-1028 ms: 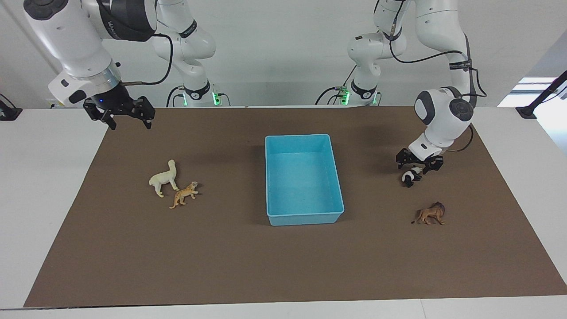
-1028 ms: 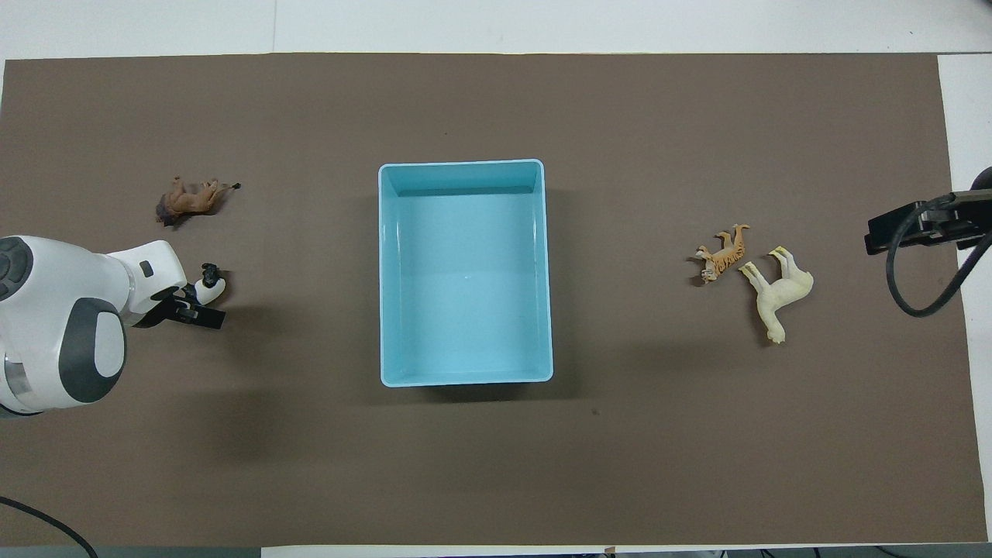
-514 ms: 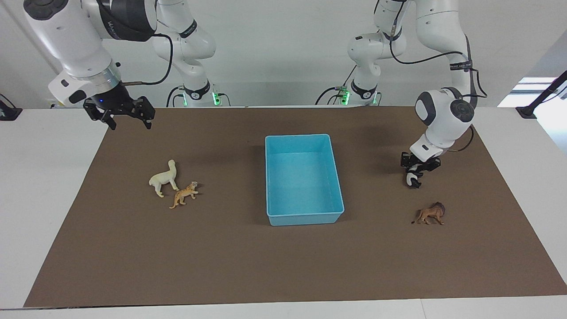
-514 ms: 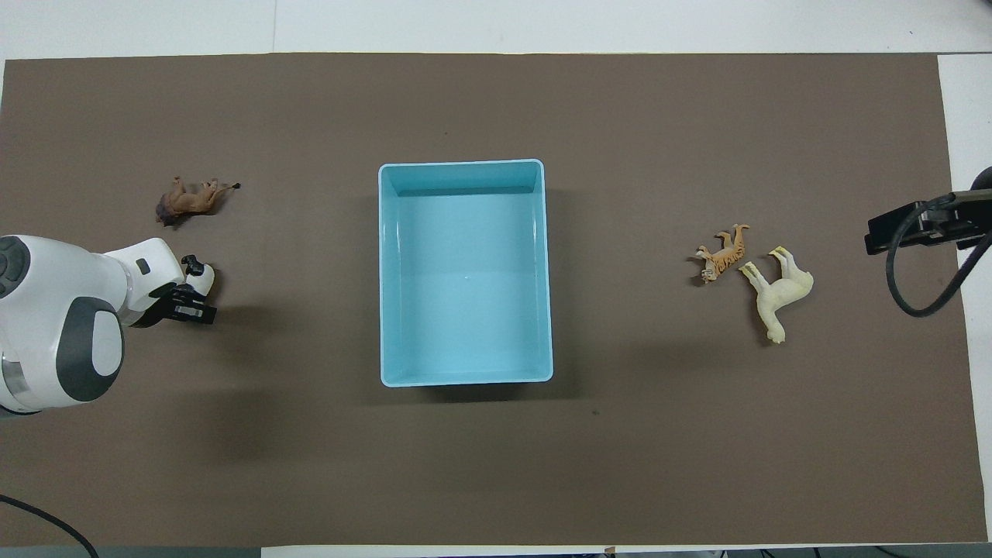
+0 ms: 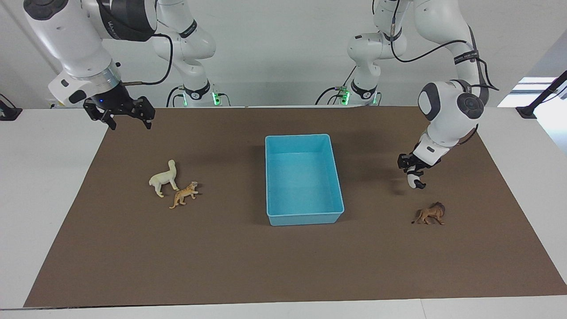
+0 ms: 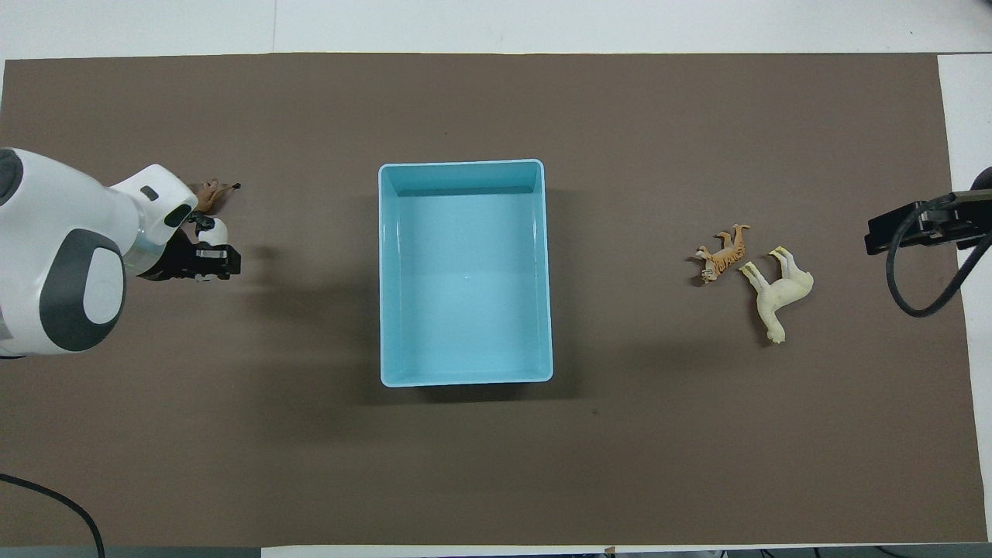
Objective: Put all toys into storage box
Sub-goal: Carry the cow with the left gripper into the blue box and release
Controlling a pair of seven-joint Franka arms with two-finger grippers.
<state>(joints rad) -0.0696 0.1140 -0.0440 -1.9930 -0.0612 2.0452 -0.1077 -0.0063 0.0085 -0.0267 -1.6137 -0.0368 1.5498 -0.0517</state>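
My left gripper will release the panda in the box [image 6: 516,265], close to the side of the box that faces the orange striped tiger. The panda is now held up over the mat.
My left gripper [image 5: 413,171] is shut on the black-and-white panda [image 5: 415,180] and holds it up over the mat, between the light blue storage box [image 5: 305,218] and the left arm's end of the table. In the overhead view the left gripper [image 6: 206,260] and panda [image 6: 211,231] partly cover the brown lion [image 6: 212,193]. The lion [image 5: 430,214] lies on its side on the mat. The cream llama [image 5: 164,178] [image 6: 777,293] and orange striped tiger [image 5: 184,194] [image 6: 722,256] lie side by side toward the right arm's end. My right gripper [image 5: 127,118] waits open, raised over the mat's edge. The box [image 6: 465,380] is empty.
A brown mat [image 5: 221,266] covers most of the white table. The right arm's cable and gripper body [image 6: 914,225] show at the overhead view's edge.
My left gripper has closed on the panda and lifted it off the mat, and it now hangs above its shadow. The right arm has not moved.
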